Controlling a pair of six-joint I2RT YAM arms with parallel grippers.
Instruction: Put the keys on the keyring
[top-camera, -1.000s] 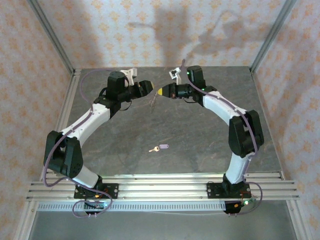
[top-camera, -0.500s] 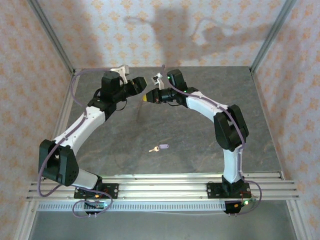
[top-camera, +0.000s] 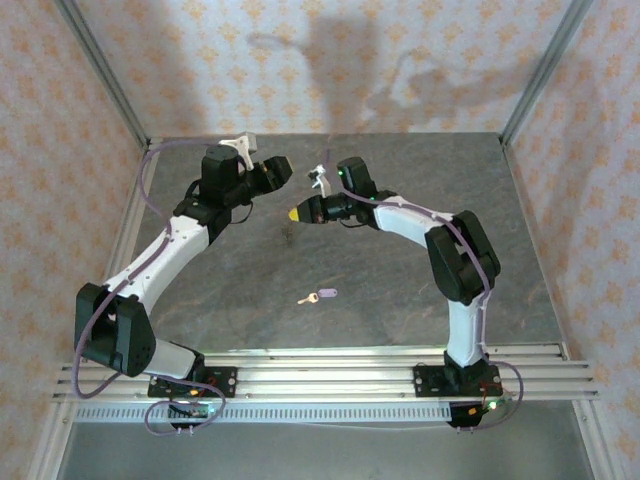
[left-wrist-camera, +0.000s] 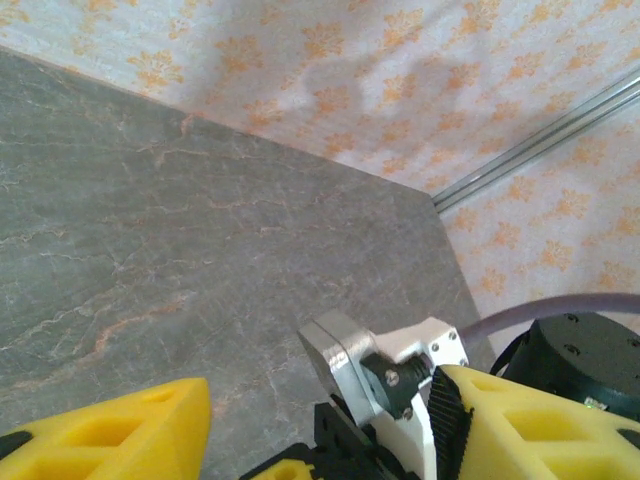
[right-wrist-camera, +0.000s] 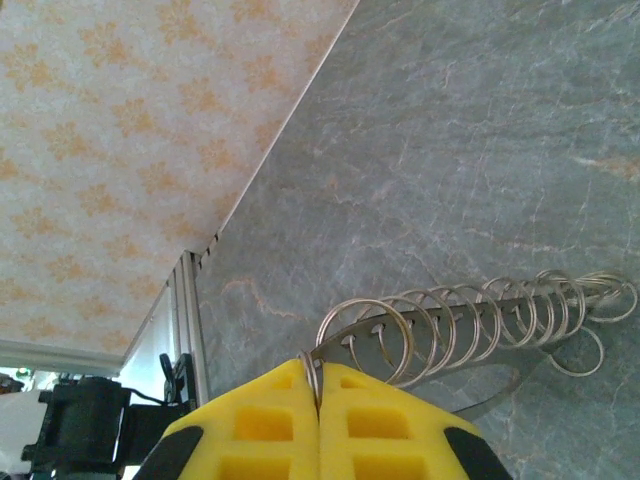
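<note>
My right gripper has the keyring to put down. It will let go of it on the grey table a short way (top-camera: 292, 249) beyond the tiny key.
A tiny brass key (top-camera: 321, 295) with a lilac tag beside its head lies flat on the grey table, in the near middle and apart from both arms. My right gripper (top-camera: 294, 213) hangs above the table's far middle. In the right wrist view its yellow fingers (right-wrist-camera: 318, 376) are shut on the end of the keyring (right-wrist-camera: 470, 325), a thin metal strip carrying several small wire loops that sticks out over the table. My left gripper (top-camera: 274, 171) is just left of it and further back. Its jaws (left-wrist-camera: 320, 388) stand open with nothing between them, facing the right arm's wrist camera mount (left-wrist-camera: 385, 365).
Patterned walls with aluminium corner posts (top-camera: 105, 75) close in the table (top-camera: 400, 270) on three sides. An aluminium rail (top-camera: 320, 372) carrying both arm bases runs along the near edge. The left arm's purple cable (top-camera: 150, 170) loops near the left wall.
My right gripper has carried the keyring leftward and then nearer and lower. The left gripper has swung slightly left and back. The key has not moved.
</note>
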